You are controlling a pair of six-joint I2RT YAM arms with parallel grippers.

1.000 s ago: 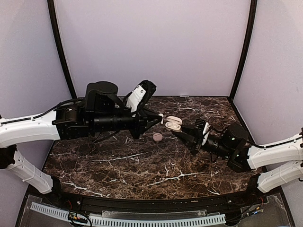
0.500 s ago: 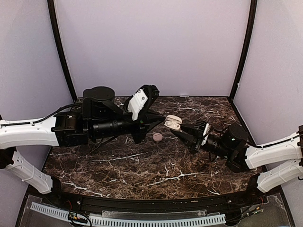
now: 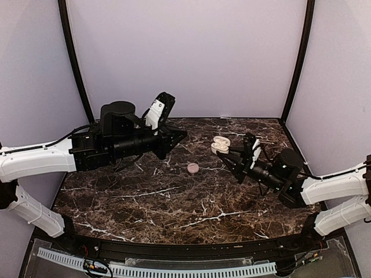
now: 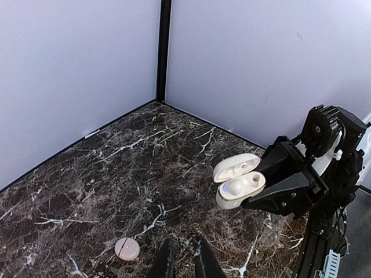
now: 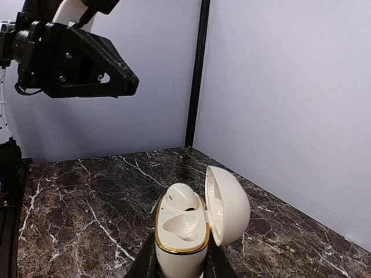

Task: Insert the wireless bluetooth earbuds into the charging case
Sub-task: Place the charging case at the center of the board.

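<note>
Next, my right gripper sets the white charging case, now held upright above the table, down on the marble point(image 3: 200, 193) between the pink case and the front white vein.
My right gripper point(image 3: 229, 154) is shut on an open white charging case point(image 3: 220, 144) with a gold rim and holds it above the table. In the right wrist view the case point(image 5: 181, 234) stands upright between my fingers point(image 5: 145, 265), lid swung to the right. One white earbud point(image 5: 184, 200) sits in the far slot and the near slot is empty. My left gripper point(image 3: 181, 136) is left of the case and apart from it. Its fingers point(image 4: 165, 263) stand a narrow gap apart with nothing between them. The case point(image 4: 239, 182) also shows in the left wrist view. No other earbud is in view.
A small round pink case point(image 3: 193, 168) lies shut on the dark marble table point(image 3: 174, 202), below and between the two grippers; it also shows in the left wrist view point(image 4: 126, 248). Lilac walls with black corner posts point(image 3: 74, 63) enclose the table.
My left gripper has drawn back to the left, away from the case; the white bit at its tip is gone. My right gripper has moved the case slightly right and back.
</note>
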